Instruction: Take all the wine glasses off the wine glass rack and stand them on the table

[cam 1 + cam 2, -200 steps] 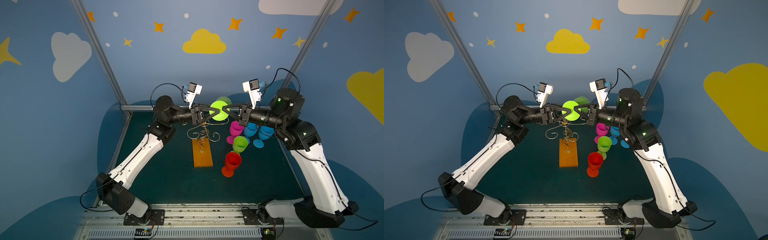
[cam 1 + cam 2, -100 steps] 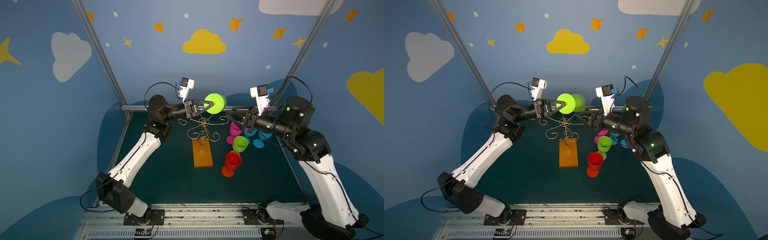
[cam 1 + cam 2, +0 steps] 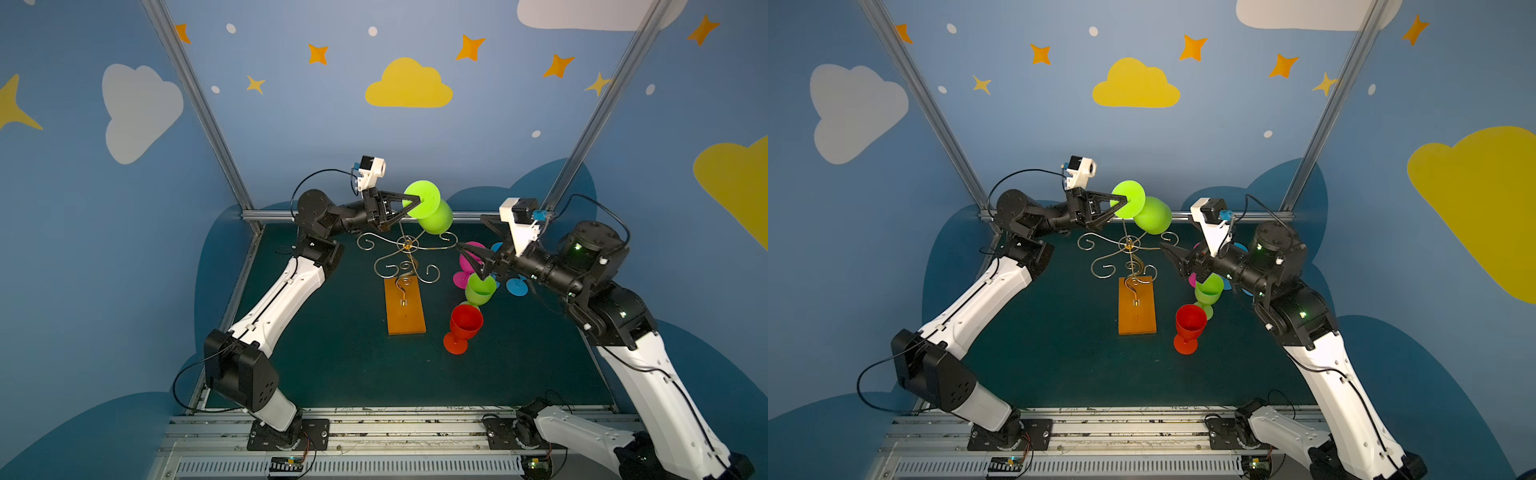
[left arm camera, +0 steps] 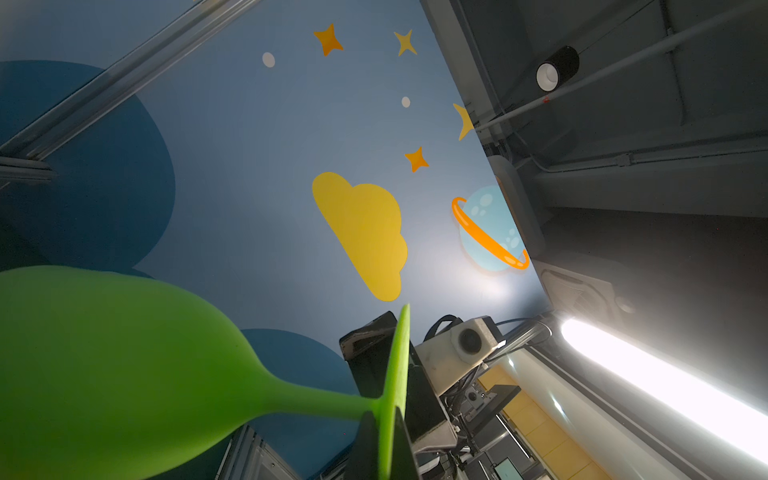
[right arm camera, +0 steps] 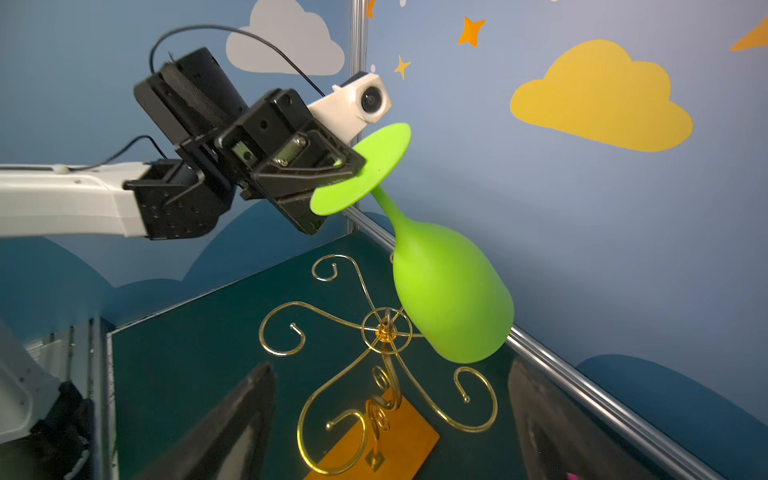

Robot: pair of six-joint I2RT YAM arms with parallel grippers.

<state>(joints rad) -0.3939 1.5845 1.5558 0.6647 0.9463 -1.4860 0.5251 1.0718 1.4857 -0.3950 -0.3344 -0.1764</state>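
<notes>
The lime-green wine glass is hanging upside down by its foot in my left gripper, so next my right gripper grabs the glass's bowl (image 5: 452,292) before my left gripper opens.
The lime-green wine glass (image 3: 432,212) (image 3: 1152,214) (image 5: 449,291) hangs tilted in the air above the back of the wine glass rack, touching none of its arms. My left gripper (image 3: 415,201) (image 3: 1125,201) (image 4: 390,440) (image 5: 353,170) is shut on the edge of the glass's flat foot (image 4: 397,365). The wine glass rack (image 3: 407,245) (image 3: 1129,245) (image 5: 386,332) is gold wire on an orange base (image 3: 405,305), and nothing hangs on its scroll arms. My right gripper (image 3: 469,262) (image 3: 1177,262) (image 5: 390,415) stands open to the right of the rack, holding nothing.
On the dark mat to the right of the rack stand a red glass (image 3: 465,322), a green glass (image 3: 480,289), a pink glass (image 3: 471,257) and two blue glasses (image 3: 515,286), close under my right arm. A metal rail (image 3: 469,216) runs along the back edge.
Both grippers were at the glass a second ago. The right one has let go, opened and drawn back to the right and lower. The left one has shut on the foot and lifted the glass up and leftward.
</notes>
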